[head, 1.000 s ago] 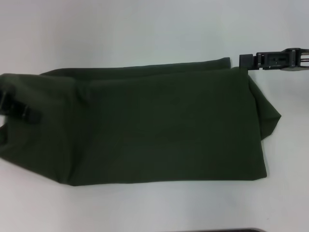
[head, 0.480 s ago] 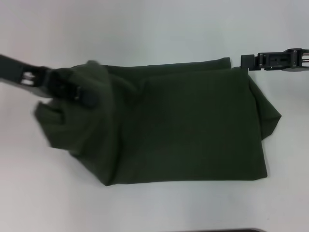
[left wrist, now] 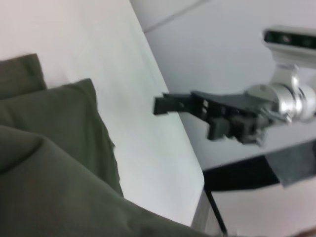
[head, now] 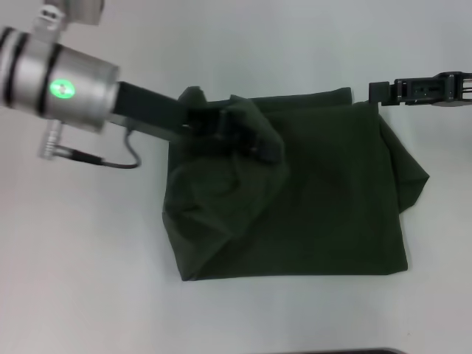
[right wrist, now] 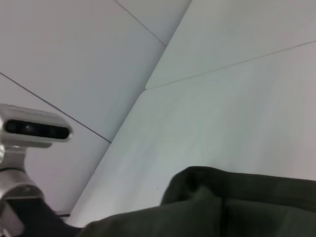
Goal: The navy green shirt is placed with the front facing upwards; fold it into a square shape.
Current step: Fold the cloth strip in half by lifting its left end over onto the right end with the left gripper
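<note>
The robot's left gripper should release the shirt's lifted end on the flat cloth just inside the shirt's corner (head: 334, 127) (left wrist: 22, 116) by the right gripper.
The navy green shirt (head: 324, 199) lies folded on the white table (head: 88, 295), plain dark green side up; no lettering or label shows. My left gripper (head: 254, 140) is shut on the shirt's left end and holds it lifted over the shirt's middle, so the cloth hangs in a bunched fold below it. My right gripper (head: 376, 92) hovers just off the shirt's far right corner, apart from the cloth. It also shows in the left wrist view (left wrist: 160, 104), beyond the shirt (left wrist: 49, 148). The right wrist view shows the shirt and part of my left arm.
My left arm's silver wrist (head: 59, 81) and its cable reach in from the far left. White table surrounds the shirt on all sides. A dark edge (head: 332, 352) runs along the near rim. My left arm's wrist camera (right wrist: 34, 129) shows in the right wrist view.
My left gripper has carried the shirt's left end to the right and up, over the rest of the shirt, so the shirt is now shorter. The right gripper has stayed still.
</note>
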Motion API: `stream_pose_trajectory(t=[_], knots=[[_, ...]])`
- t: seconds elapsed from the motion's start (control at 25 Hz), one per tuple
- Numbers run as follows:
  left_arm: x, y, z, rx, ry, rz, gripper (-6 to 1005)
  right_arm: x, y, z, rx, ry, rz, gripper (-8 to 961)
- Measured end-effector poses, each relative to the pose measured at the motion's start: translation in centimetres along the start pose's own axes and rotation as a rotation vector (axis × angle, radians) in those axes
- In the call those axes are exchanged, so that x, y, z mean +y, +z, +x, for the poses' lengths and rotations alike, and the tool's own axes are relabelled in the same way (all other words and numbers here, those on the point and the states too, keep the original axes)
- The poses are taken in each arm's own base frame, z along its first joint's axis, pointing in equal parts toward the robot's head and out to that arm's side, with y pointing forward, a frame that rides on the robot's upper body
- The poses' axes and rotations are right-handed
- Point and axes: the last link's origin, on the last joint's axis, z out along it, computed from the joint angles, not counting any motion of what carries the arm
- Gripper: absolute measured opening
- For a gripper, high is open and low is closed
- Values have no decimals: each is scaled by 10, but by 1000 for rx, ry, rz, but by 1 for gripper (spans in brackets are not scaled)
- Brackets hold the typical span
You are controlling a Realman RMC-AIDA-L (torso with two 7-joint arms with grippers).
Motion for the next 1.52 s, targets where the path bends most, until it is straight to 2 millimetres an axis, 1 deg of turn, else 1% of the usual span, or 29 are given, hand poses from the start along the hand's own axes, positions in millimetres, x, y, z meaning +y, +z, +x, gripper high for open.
stream_pose_trajectory(t=[0.2,0.4,0.88,0.96,1.12,1.48,1.52], knots=[[-9,23,8,61,-61,-2,88,0,1,0,1,0,-2,928],[-16,45,8,89,-123,-23,88,0,0,1,-1,3,-1,928],[-28,71,7,185,-201,-44,86,0,2,0,-1,-4,-2,928],[-29,75,6,188,-215,-45,85,0,2,-1,-1,-7,-2,928],[-25,78,7,204,-207,-83,133,0,1,-1,-3,-8,-1,927],[-20,73,3,185,-212,-130,242,0,0,-2,-9,-5,-1,927],[-20,73,4,187,-214,-130,281,0,1,-2,-9,-5,-1,927]])
